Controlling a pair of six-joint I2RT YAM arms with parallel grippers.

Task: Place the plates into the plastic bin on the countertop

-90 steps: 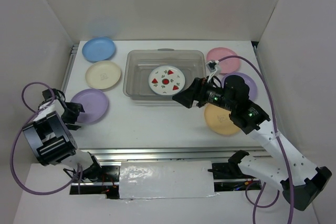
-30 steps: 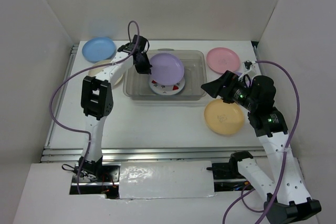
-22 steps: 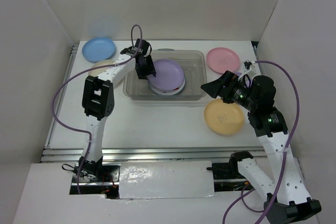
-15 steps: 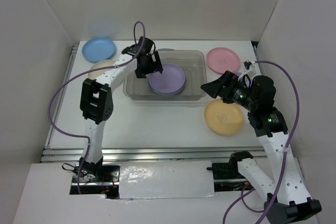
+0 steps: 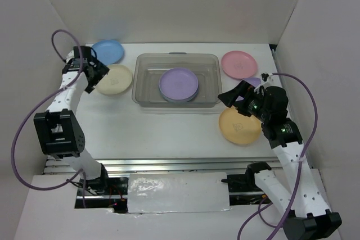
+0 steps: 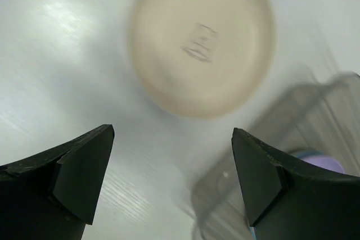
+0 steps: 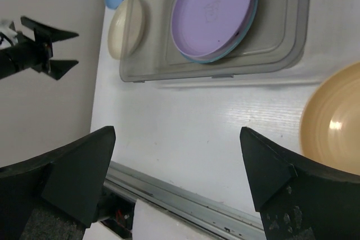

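Observation:
My left gripper needs to grip the cream plate's rim (image 5: 99, 88) (image 6: 145, 90) on the side that faces away from the plastic bin.
The plastic bin (image 5: 176, 98) stands mid-countertop and holds a purple plate (image 5: 179, 84); the watermelon plate is hidden under it. My left gripper (image 5: 93, 74) is open and empty, just left of the cream plate (image 5: 115, 78), with the blue plate (image 5: 107, 51) behind. In the left wrist view the cream plate (image 6: 202, 40) lies ahead of the open gripper (image 6: 171, 178). My right gripper (image 5: 228, 96) is open and empty, above the countertop between the bin and the orange-yellow plate (image 5: 239, 126). The pink plate (image 5: 238, 64) lies at the back right. The second purple plate (image 5: 253, 81) is mostly hidden by my right arm.
White walls close in the countertop (image 5: 169, 127) on three sides. A metal rail (image 5: 169, 164) runs along the near edge. The right wrist view shows the bin (image 7: 281, 54), the purple plate (image 7: 212, 12), the orange-yellow plate (image 7: 334, 122) and the rail (image 7: 185, 195).
My left gripper let go of the purple plate in the bin, over the watermelon plate, then swung left to the cream plate. The right arm shifted to the right and down.

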